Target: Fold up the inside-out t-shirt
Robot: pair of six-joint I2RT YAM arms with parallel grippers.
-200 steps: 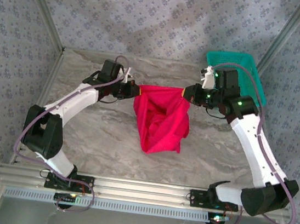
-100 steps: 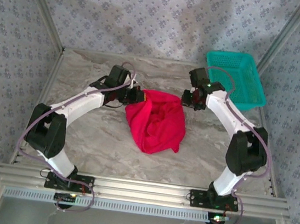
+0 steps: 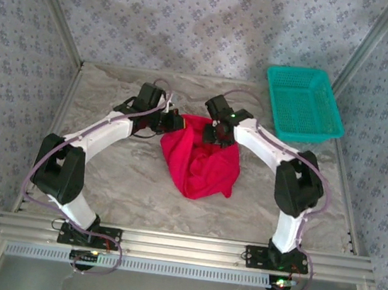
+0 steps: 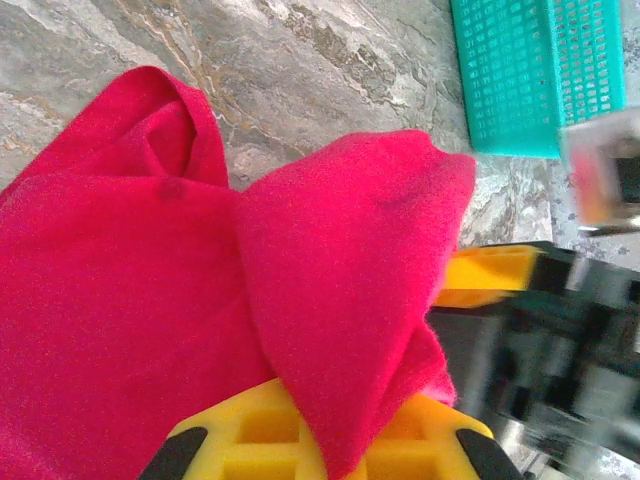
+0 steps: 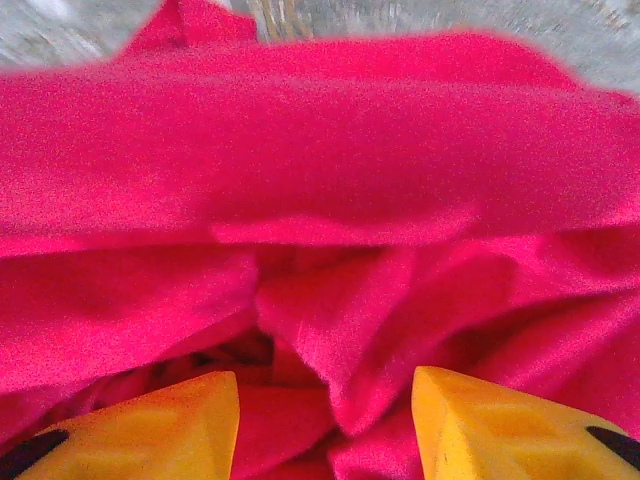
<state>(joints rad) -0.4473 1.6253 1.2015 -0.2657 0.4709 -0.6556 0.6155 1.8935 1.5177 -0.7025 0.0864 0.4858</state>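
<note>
Next, I let go of the t-shirt's edge with my left gripper well above the table, at the shirt's side [image 3: 169, 113] facing away from the teal basket.
The bright red t-shirt [image 3: 201, 162] lies bunched in a heap on the marble table [image 3: 125, 179], its top edge lifted. My left gripper [image 3: 176, 123] is shut on the shirt's upper left edge; in the left wrist view a fold of the t-shirt [image 4: 340, 280] comes out from between the yellow fingers [image 4: 250, 430]. My right gripper [image 3: 218, 135] hovers over the shirt's upper middle. In the right wrist view its yellow fingers [image 5: 500, 420] stand apart, open, above rumpled folds of the t-shirt [image 5: 320, 200], with nothing clamped between them.
A teal mesh basket [image 3: 303, 103] stands at the back right, also in the left wrist view as the basket [image 4: 535, 70]. Metal frame posts and patterned walls close in the sides. Bare marble lies in front of the shirt.
My right gripper has let go of the shirt's right corner, opened, and swung left over the shirt's upper middle. The shirt has sagged into a heap. The left gripper keeps its hold.
</note>
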